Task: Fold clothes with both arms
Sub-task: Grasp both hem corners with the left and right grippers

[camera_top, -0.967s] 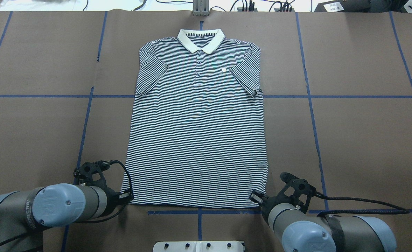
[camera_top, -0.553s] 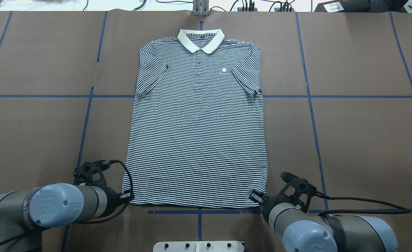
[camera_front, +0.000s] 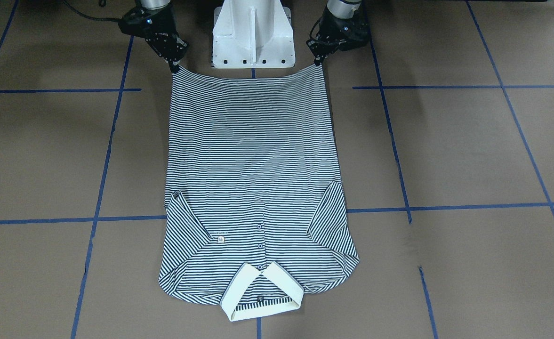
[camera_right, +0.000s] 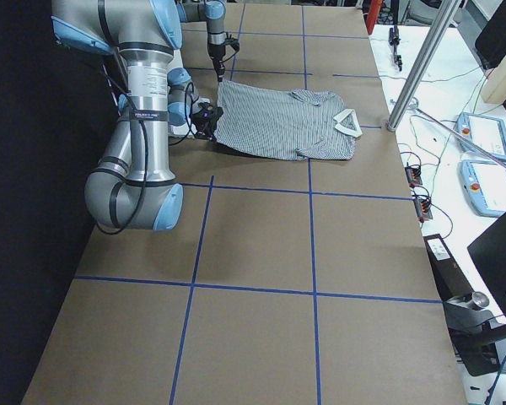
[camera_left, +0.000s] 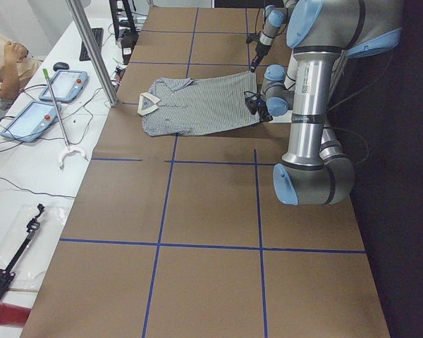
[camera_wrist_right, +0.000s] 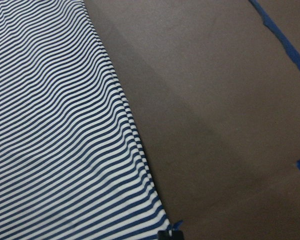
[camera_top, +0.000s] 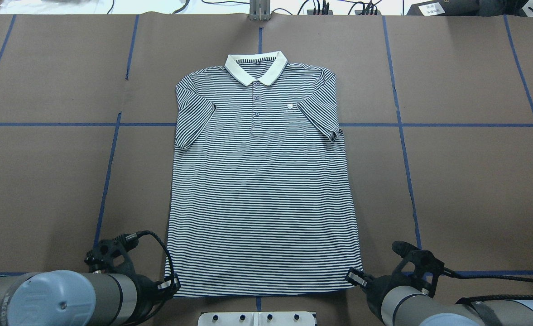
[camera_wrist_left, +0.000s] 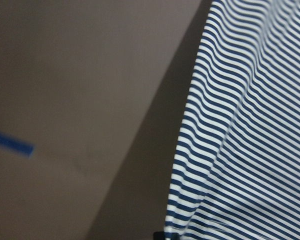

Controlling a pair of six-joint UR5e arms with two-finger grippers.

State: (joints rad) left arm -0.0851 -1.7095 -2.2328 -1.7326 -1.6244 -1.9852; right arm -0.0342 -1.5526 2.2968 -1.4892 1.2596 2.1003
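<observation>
My left gripper is going to release the shirt's hem corner, now held slightly raised, at the near sleeve's outer edge (camera_front: 365,246), close to the shirt's shoulder on that gripper's side.
The striped polo shirt (camera_top: 261,190) lies face up on the brown table, cream collar (camera_top: 256,68) at the far end. Its hem is pulled taut between my two grippers. My left gripper (camera_top: 174,286) is shut on the hem's left corner. My right gripper (camera_top: 353,277) is shut on the right corner. In the front-facing view the left gripper (camera_front: 318,62) and the right gripper (camera_front: 175,66) hold the hem corners of the shirt (camera_front: 253,155) slightly raised. The wrist views show striped cloth (camera_wrist_left: 250,125) (camera_wrist_right: 55,140) running to the lower edge, with the fingertips barely in view.
The white pedestal base (camera_front: 253,37) stands just behind the hem, between the arms. Blue tape lines (camera_top: 108,176) divide the brown table cover. A metal post (camera_left: 92,49) and operators' tablets (camera_left: 39,116) stand past the table's far edge.
Both grippers have drawn back toward the robot's base, dragging the shirt with them. The collar and hem both lie closer to the base than before.
</observation>
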